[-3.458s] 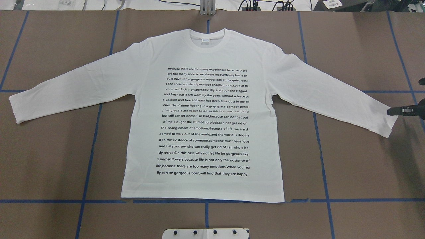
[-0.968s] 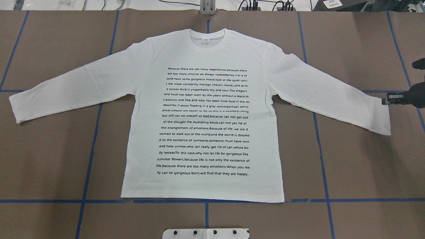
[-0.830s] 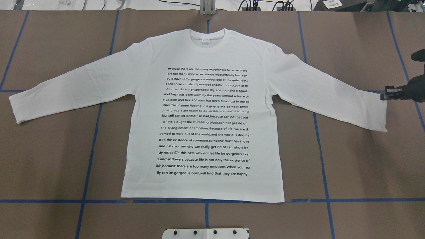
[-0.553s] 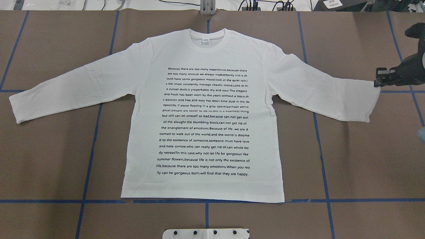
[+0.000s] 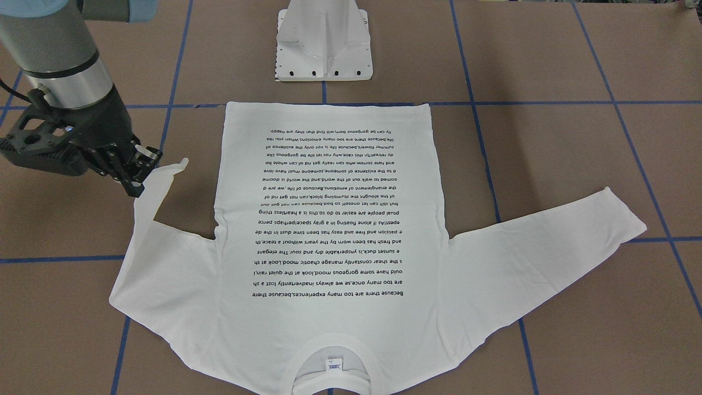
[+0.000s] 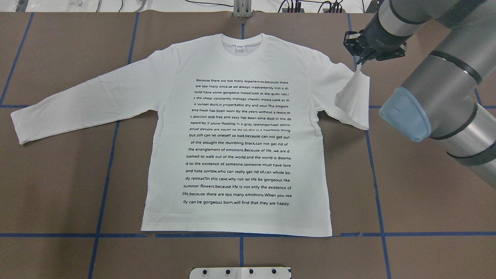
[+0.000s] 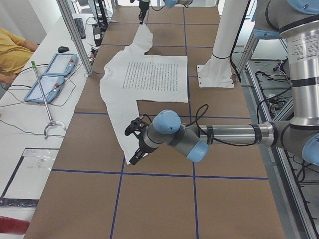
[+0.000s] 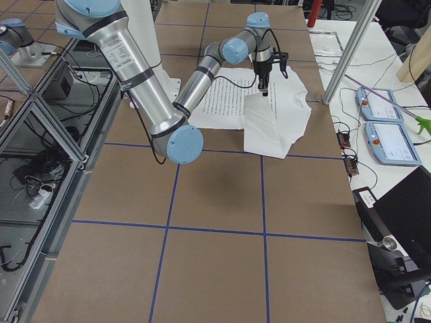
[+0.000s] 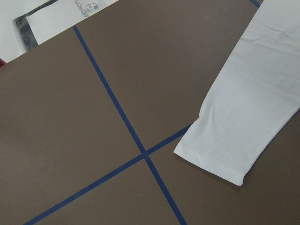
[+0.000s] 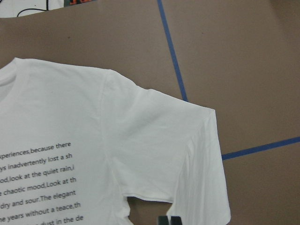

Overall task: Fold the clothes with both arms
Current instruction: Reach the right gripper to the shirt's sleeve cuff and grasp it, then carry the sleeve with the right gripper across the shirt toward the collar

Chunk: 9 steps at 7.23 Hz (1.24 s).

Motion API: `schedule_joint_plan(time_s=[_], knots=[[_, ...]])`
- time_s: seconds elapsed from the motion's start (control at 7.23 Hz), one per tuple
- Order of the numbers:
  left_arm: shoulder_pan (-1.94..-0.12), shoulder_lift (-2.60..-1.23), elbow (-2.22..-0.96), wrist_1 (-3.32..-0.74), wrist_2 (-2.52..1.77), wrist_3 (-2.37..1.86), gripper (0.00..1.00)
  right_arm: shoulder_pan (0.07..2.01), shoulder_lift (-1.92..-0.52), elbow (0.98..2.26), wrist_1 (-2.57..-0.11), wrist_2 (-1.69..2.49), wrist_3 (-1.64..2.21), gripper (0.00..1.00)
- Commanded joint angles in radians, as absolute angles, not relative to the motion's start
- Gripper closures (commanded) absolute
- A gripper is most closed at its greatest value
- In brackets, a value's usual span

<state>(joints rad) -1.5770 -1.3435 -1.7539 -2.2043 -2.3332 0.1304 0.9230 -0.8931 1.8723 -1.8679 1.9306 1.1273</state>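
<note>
My right gripper is going to let go of the sleeve's cuff, now held lifted near the shoulder, at the start of the text lines (image 5: 409,277) nearest the collar.
The white long-sleeved T-shirt (image 6: 238,58) lies flat, text side up, collar toward the far edge. My right gripper (image 6: 357,62) is shut on the cuff of the shirt's right sleeve (image 6: 354,100), holding it lifted near the shoulder so the sleeve hangs doubled back. The front view shows the same grip (image 5: 138,174) on the raised sleeve (image 5: 148,219). The other sleeve (image 6: 77,104) lies stretched out flat. My left gripper (image 7: 133,145) hovers beside that sleeve's cuff (image 9: 220,154); I cannot tell whether it is open or shut.
The brown table (image 6: 426,193) carries a grid of blue tape lines. The white pedestal base (image 5: 323,49) stands just behind the shirt's hem. Beyond the far edge are two teach pendants (image 7: 52,74), an aluminium post (image 7: 75,35) and a seated person (image 7: 12,55).
The right gripper has lifted the sleeve cuff from the table's right side and carried it inward toward the shoulder, doubling the sleeve back. The rest of the shirt has not moved.
</note>
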Motion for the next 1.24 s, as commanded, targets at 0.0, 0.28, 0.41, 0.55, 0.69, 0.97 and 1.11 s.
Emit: schedule_joint_plan(time_s=[0.0,0.28,0.41,0.55,0.69,0.97,1.11], knots=[[-1.577,-1.342,-1.752,-2.204,-2.333,0.130,0.00,0.878,-0.575,1.595,-1.870,1.885,1.202,1.00],[-1.578,-1.344,-1.738,-2.204,-2.332,0.130,0.00,0.785,-0.415,1.267,-1.590,1.748,1.347,1.00],[-1.578,-1.344,-1.732,-2.204,-2.332,0.129,0.00,0.708,-0.373,1.121,-1.399,1.627,1.423,1.00],[-1.582,-1.344,-1.727,-2.204,-2.332,0.129,0.00,0.631,-0.358,1.077,-1.376,1.543,1.425,1.00],[-1.585,-1.344,-1.726,-2.204,-2.333,0.130,0.00,0.573,-0.354,1.060,-1.370,1.469,1.425,1.00],[-1.589,-1.344,-1.717,-2.204,-2.332,0.130,0.00,0.525,-0.338,1.017,-1.318,1.437,1.427,1.00],[-1.592,-1.344,-1.717,-2.204,-2.333,0.132,0.00,0.525,-0.336,1.009,-1.304,1.434,1.427,1.00]])
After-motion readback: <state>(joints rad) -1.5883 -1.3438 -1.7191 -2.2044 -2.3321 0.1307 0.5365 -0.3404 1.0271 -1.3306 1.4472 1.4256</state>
